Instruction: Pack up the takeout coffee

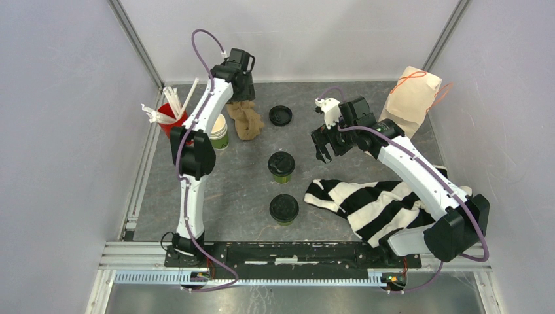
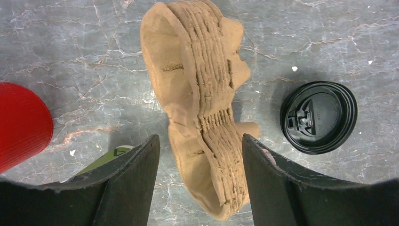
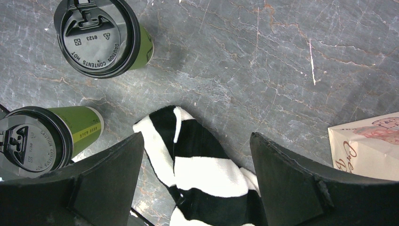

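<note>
The brown cup carrier is lying tipped on its side, so I should use my left gripper to lay it flat and grip it by the carrier's narrow middle [image 2: 202, 123].
Two green takeout coffee cups with black lids stand mid-table, one farther [image 1: 281, 165] and one nearer [image 1: 284, 208]; the right wrist view shows them too [image 3: 101, 35] [image 3: 42, 136]. My left gripper [image 2: 200, 155] is open at the back left. It straddles the near end of a brown pulp cup carrier [image 2: 202, 108] [image 1: 247, 121], with a gap on each side. My right gripper [image 1: 324, 147] [image 3: 195, 155] hangs open to the right of the cups, above the tip of a striped cloth [image 3: 202, 169], holding nothing.
A loose black lid [image 1: 281, 116] [image 2: 319, 117] lies right of the carrier. A red cup with white straws [image 1: 171, 121] and an unlidded cup [image 1: 219, 131] stand at the left. A paper bag [image 1: 412, 98] sits back right. The striped cloth [image 1: 373, 203] covers the near right.
</note>
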`<state>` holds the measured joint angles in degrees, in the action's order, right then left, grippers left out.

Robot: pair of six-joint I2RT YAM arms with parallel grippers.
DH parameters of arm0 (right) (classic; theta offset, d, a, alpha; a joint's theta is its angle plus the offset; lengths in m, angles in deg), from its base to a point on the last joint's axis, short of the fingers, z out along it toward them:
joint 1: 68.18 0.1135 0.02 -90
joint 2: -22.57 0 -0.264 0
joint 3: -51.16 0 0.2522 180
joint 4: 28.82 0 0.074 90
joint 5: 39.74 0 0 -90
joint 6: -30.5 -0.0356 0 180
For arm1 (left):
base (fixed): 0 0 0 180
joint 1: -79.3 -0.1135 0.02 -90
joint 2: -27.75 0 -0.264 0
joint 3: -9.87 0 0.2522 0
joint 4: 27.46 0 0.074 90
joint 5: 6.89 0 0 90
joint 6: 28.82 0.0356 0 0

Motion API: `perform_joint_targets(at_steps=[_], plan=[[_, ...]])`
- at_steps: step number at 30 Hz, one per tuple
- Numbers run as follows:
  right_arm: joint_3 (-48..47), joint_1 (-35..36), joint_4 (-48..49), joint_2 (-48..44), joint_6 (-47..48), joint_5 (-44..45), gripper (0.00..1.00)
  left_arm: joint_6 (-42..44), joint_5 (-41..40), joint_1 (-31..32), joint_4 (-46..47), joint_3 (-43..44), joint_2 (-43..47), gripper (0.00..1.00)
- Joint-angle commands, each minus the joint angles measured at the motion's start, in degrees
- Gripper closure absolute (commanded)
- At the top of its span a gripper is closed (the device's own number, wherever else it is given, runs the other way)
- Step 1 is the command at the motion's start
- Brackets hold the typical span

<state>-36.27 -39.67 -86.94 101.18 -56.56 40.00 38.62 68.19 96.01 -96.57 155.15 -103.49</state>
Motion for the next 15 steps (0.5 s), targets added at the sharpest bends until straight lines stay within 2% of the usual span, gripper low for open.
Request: perform_joint_targets(at_steps=[1,7,11,15], plan=[[-1.4,0.4,0.4,-0.9,0.9,0.8,0.10,-5.8,1.9,1.1,-2.5,1.3,-3.6,0.29],[-1.7,0.4,0.4,-0.5,0.9,0.8,0.10,-8.0,1.4,2.2,-4.1,1.0,-4.7,0.31],[-2.0,0.4,0.5,-0.2,0.9,0.6,0.10,-6.5,-5.2,4.6,-5.5,1.9,-5.5,0.40],[-1.8,0.4,0.5,-0.2,0.8,0.5,0.10,-4.3,-13.9,6.5,-10.2,6.5,-9.0,0.53]])
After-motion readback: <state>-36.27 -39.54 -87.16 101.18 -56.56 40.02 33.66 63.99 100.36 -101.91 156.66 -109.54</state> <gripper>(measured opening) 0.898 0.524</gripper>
